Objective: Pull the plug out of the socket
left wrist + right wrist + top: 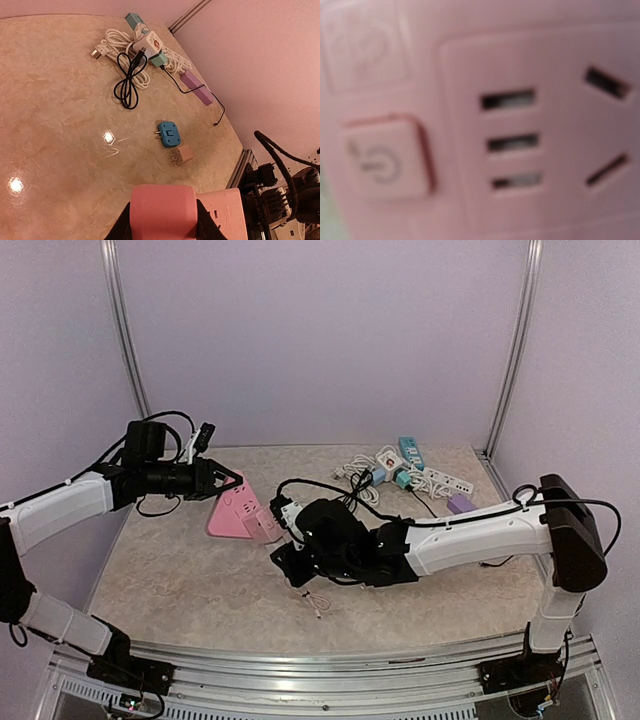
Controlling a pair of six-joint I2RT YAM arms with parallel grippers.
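My right gripper should open and take the block (268, 532) higher up before pulling, because it is too low now, down at the white plug under the block.
The pink socket (232, 510) is held up above the table left of centre, and my left gripper (228, 483) comes at it from the left. In the left wrist view that gripper (162, 220) is shut on the deep pink body (162, 205), with a black finger (120, 227) on each side. A paler pink plug block (266, 531) with slots joins the socket's right end (227, 210). My right gripper (284, 537) is pressed up against that block, its fingers hidden. A blurred pink face (530, 130) with a power button (382, 157) and slots fills the right wrist view.
A blue adapter (169, 134) and a tan adapter (181, 156) lie loose on the table. Power strips and coiled cables (400, 470) are heaped at the back right beside a purple block (460, 503). A thin white cable (315, 602) lies near the front.
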